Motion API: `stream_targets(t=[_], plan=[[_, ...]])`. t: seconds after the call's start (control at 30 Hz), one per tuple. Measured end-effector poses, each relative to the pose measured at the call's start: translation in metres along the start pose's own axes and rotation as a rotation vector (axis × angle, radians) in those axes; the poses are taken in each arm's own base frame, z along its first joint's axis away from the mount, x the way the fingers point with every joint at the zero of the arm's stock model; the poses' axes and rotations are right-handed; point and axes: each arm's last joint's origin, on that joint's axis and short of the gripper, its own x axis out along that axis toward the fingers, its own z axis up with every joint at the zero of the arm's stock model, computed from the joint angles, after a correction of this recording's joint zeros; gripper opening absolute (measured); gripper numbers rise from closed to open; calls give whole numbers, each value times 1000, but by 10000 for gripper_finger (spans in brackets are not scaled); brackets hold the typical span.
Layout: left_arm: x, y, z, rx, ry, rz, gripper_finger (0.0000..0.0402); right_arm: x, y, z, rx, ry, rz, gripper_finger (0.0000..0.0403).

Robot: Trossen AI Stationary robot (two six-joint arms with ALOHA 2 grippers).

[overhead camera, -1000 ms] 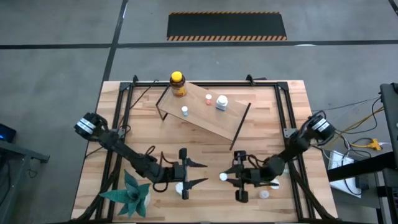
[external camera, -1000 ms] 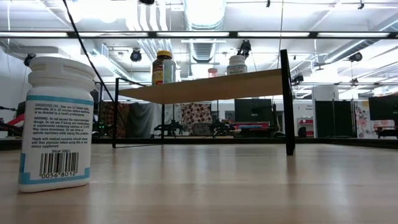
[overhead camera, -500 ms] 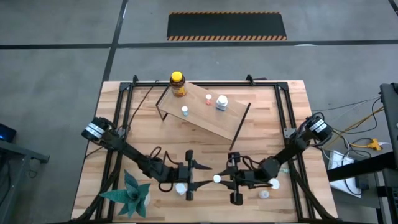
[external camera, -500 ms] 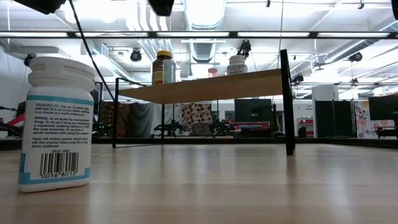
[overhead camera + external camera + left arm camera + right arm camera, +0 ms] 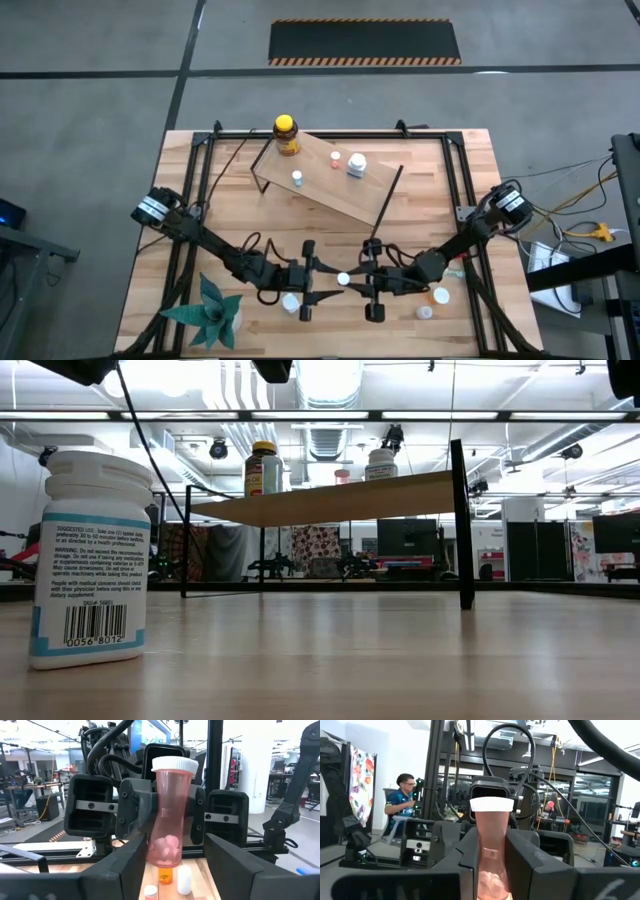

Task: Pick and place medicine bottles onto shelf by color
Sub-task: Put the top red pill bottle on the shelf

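My right gripper is holding the pink bottle's middle from the side, so my left gripper needs to hold it while my right gripper takes hold near the bottle's cap (image 5: 175, 765) from above.
A pink see-through bottle (image 5: 167, 827) with a white cap (image 5: 343, 280) hangs near the table's front middle, and my right gripper (image 5: 354, 284) is shut on it. My left gripper (image 5: 324, 284) faces it from the left, open. Its fingers (image 5: 131, 862) stand on either side of the bottle's lower half, with a gap showing on one side. The shelf (image 5: 345, 190) stands slantwise at the far middle on black legs. On it stand an amber bottle with a yellow cap (image 5: 286, 135), a white-capped light-blue bottle (image 5: 297, 178), a white-capped pink bottle (image 5: 336, 160) and a white bottle (image 5: 356, 165). My right gripper pinches the pink bottle's middle (image 5: 169, 812) between its two fingers (image 5: 462, 857), which come level from the table's right side. The bottle's wall looks narrowed where they hold it. The bottle stands upright, cap up, lifted clear of the table.
Loose bottles stand on the table in front: a white one (image 5: 290, 302) under my left arm, a white-capped orange one (image 5: 441, 296) and another (image 5: 425, 312) at the right. A green paper plant (image 5: 210, 310) sits front left. A big white bottle (image 5: 92, 560) stands close to the low camera.
My right gripper has carried the pink bottle toward the table's left, upright and clear of the table. My left gripper has moved toward the right to meet it, so its fingers now flank the bottle.
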Motion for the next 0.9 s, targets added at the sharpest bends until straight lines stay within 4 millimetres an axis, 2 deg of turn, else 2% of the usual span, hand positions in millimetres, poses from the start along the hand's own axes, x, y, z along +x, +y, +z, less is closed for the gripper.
stream_targets(t=[0.37,0.5,0.6,0.77,0.9], plan=[[1,4,-1,13,8,10,81,0,0,-1,-14,6,0,54],[1,4,-1,14,8,10,69,0,0,-1,-9,7,-1,59],[1,4,-1,12,8,9,77,0,0,-1,-10,8,0,81],[1,4,-2,8,17,7,84,0,0,-2,-11,23,4,143],[0,3,-5,27,64,29,85,-1,0,4,-23,63,5,185]])
